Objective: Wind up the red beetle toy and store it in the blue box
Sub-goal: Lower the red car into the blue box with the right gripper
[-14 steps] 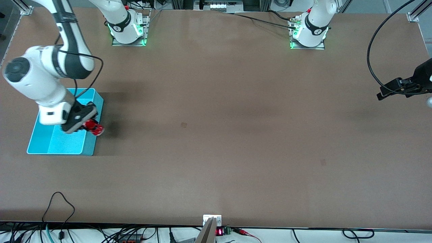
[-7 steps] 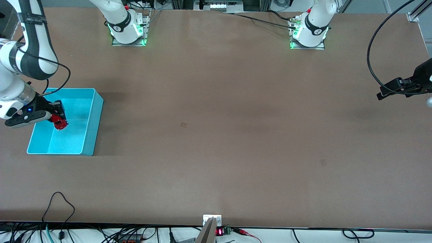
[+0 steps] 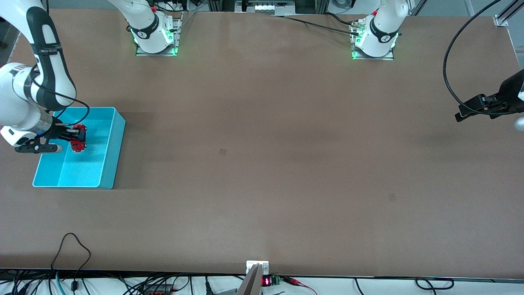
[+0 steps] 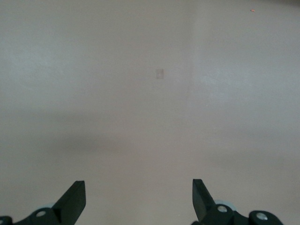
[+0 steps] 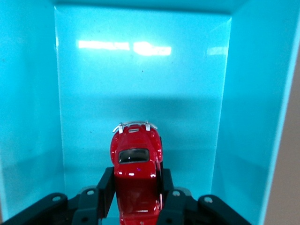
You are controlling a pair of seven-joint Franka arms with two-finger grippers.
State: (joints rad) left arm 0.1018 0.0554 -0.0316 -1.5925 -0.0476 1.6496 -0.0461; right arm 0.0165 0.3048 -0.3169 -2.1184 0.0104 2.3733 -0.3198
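Note:
The red beetle toy will go down from my right gripper onto the blue box's bottom beside the box's side (image 3: 99, 130) (image 5: 131, 166) nearest the arm bases.
My right gripper (image 3: 77, 138) is shut on the red beetle toy (image 3: 78, 138) and holds it inside the blue box (image 3: 107, 164), low over its speckled floor. In the right wrist view the glossy red toy (image 5: 135, 165) sits between the black fingers (image 5: 104, 187), silvery bumper pointing at the box wall (image 5: 140, 56). The box stands at the right arm's end of the table. My left gripper (image 3: 464, 114) is open and empty, waiting over the left arm's end of the table; its fingertips (image 4: 75, 197) show only bare tabletop.
The brown tabletop (image 3: 262, 143) spreads wide between the box and the left arm. The arm bases (image 3: 155, 37) stand along the table's edge farthest from the front camera. Cables (image 3: 69, 254) lie off the nearest edge.
My right gripper carried the toy from over the box's wall into the box, then turned so the toy lies level inside. The left arm has barely moved.

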